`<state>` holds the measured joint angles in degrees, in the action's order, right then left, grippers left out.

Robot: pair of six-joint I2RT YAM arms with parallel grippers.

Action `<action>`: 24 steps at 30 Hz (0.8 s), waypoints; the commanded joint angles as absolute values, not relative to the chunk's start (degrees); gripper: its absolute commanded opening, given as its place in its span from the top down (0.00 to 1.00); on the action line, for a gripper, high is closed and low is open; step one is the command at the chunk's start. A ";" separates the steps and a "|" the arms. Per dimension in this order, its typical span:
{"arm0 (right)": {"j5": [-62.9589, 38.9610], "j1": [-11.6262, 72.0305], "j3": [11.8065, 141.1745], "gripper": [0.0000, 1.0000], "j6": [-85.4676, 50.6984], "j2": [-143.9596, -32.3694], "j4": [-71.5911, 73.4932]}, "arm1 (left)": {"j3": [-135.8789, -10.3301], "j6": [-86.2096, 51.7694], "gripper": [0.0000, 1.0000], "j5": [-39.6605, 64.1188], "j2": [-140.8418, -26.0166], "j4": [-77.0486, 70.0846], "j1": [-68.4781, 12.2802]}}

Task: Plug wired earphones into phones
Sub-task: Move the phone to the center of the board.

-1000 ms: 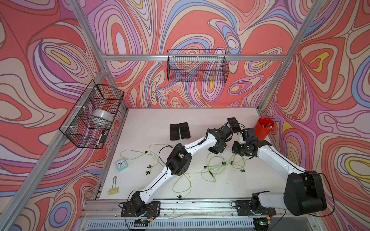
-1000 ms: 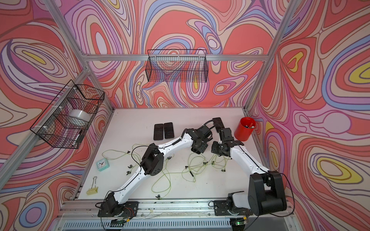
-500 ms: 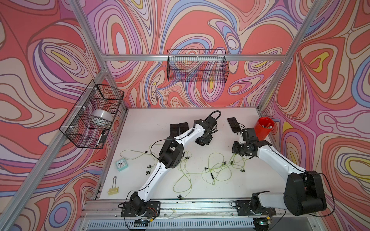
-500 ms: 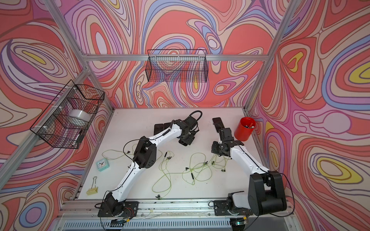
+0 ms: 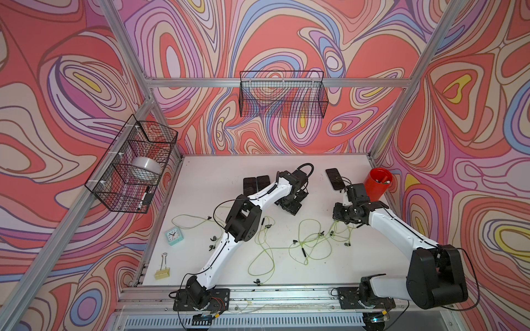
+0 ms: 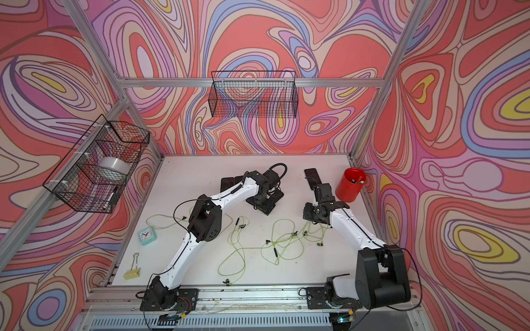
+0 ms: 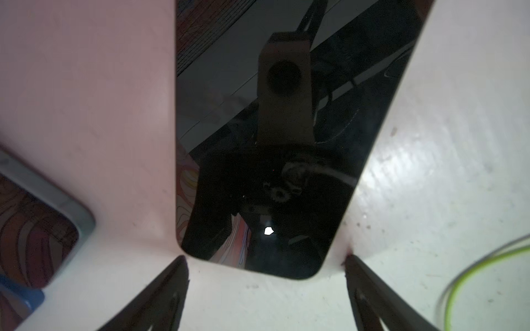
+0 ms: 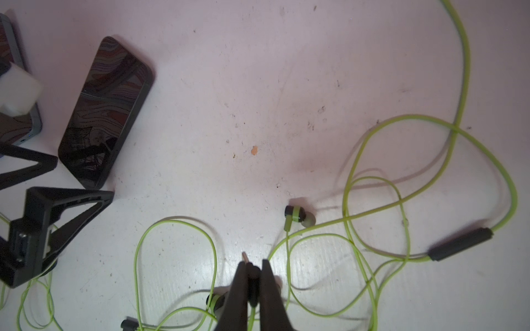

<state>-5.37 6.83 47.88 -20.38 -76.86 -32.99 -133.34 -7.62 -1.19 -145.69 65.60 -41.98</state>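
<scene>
My left fingers are past the black phone's near end, so next I take the phone's long sides (image 7: 361,172) and turn it toward the plug.
My left gripper (image 7: 265,262) stands open just off the near end of a black phone (image 7: 272,143) that lies flat on the white table. Neither finger touches it. In both top views this gripper (image 5: 293,206) (image 6: 265,207) hangs right of two phones lying side by side (image 5: 256,183). A further phone (image 5: 335,178) lies at the back right. My right gripper (image 8: 252,268) is shut on the dark plug (image 8: 244,255) of one yellow-green earphone cable (image 8: 358,183), low over the table. Several more earphones (image 5: 304,243) lie tangled in the middle.
A red cup (image 5: 377,183) stands by the right wall, close behind my right arm. A mint alarm clock (image 5: 174,236) and a binder clip (image 5: 162,272) lie front left. Wire baskets hang on the left wall (image 5: 134,166) and the back wall (image 5: 282,97).
My left arm swung left, away from the right gripper and toward the pair of phones. Its jaws opened wider and the phone now lies free. The right arm stayed put.
</scene>
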 commanded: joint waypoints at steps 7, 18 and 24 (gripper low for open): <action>-4.18 6.66 46.58 1.00 -20.25 -75.00 -32.75 | -144.06 -0.84 0.01 2.29 -153.64 68.76 -38.96; -2.19 6.68 45.79 1.00 -21.02 -71.75 -33.13 | -141.50 0.69 0.29 4.86 -155.55 76.67 -37.84; -2.44 6.61 46.07 1.00 -20.94 -72.28 -32.77 | -125.41 -3.29 0.28 3.12 -145.01 72.00 -38.64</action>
<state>-3.14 6.83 46.63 -20.64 -72.51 -32.99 -132.73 -1.28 3.11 -145.77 67.85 -38.13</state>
